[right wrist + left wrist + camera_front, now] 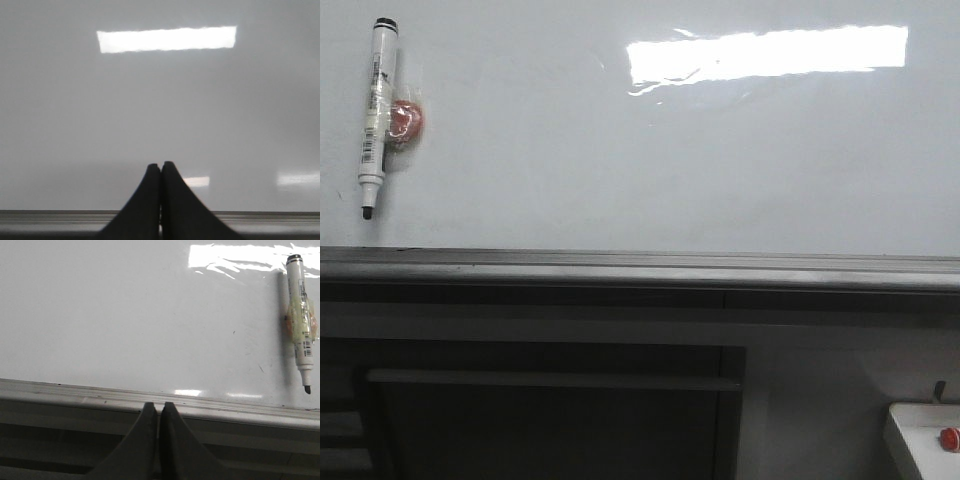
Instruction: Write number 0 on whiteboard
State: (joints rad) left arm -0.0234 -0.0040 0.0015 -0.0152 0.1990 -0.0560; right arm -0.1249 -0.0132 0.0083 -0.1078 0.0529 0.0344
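Observation:
My left gripper will next move to the lower body of the white marker [371,158] [303,351], just below the red magnet, and close there.
The whiteboard [650,170] fills the upper front view, glossy white-grey with a bright rectangular light reflection. No drawn 0 shows on it. A white marker [376,115] with a black tip hangs tip-down at the board's far left, taped over a red magnet [406,118]. It also shows in the left wrist view [300,320]. My left gripper [157,405] is shut and empty, its tips in front of the grey ledge [75,392], well left of the marker. My right gripper [160,164] is shut and empty before the bare board [160,100]. Neither gripper shows in the front view.
A grey metal ledge [640,268] runs under the board. Below it are dark cabinet panels [550,420]. A white box [920,440] with a red knob [949,437] stands at the lower right.

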